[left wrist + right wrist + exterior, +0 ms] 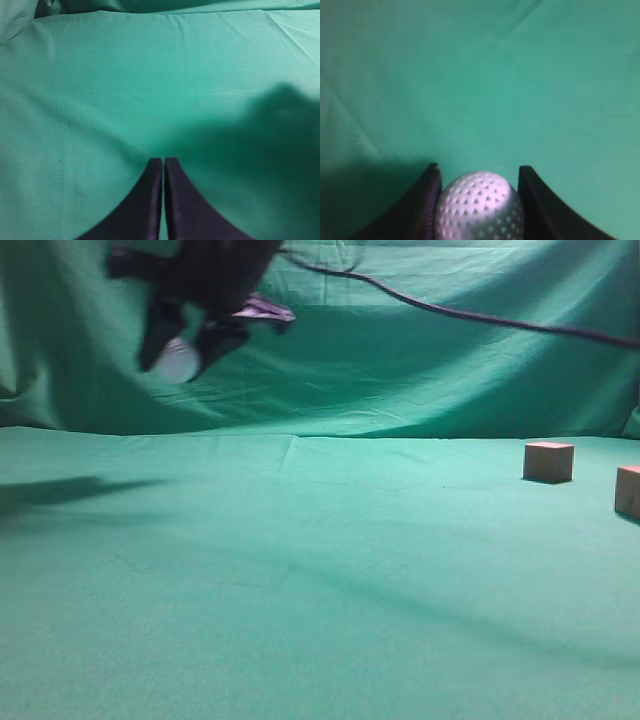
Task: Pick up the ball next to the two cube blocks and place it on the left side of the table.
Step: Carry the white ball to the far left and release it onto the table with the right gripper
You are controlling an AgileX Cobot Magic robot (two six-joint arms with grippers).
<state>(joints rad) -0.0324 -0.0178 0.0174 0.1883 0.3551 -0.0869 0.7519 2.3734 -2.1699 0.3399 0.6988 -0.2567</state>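
Note:
My right gripper will release the white ball on the left part (pixel 20 457) of the green table, on the opposite side from the cube blocks. The ball now hangs high above the green table.
My right gripper (pixel 180 355) has reached across to the upper left of the exterior view and hangs high above the green table (pixel 300 570). It is shut on the white dimpled ball (pixel 177 361), which fills the gap between its dark fingers in the right wrist view (pixel 480 207). The two reddish-brown cube blocks stand on the cloth at the far right, one (pixel 549 461) further back and one (pixel 629 491) cut by the frame edge. My left gripper (pixel 163 162) is shut and empty over bare cloth; it does not show in the exterior view.
A black cable (pixel 470 313) runs across the wrinkled green backdrop (pixel 400 370) from the arm to the right edge. A dark shadow (pixel 60 490) lies on the cloth at the left. Another shadow (pixel 280 140) covers the right of the left wrist view.

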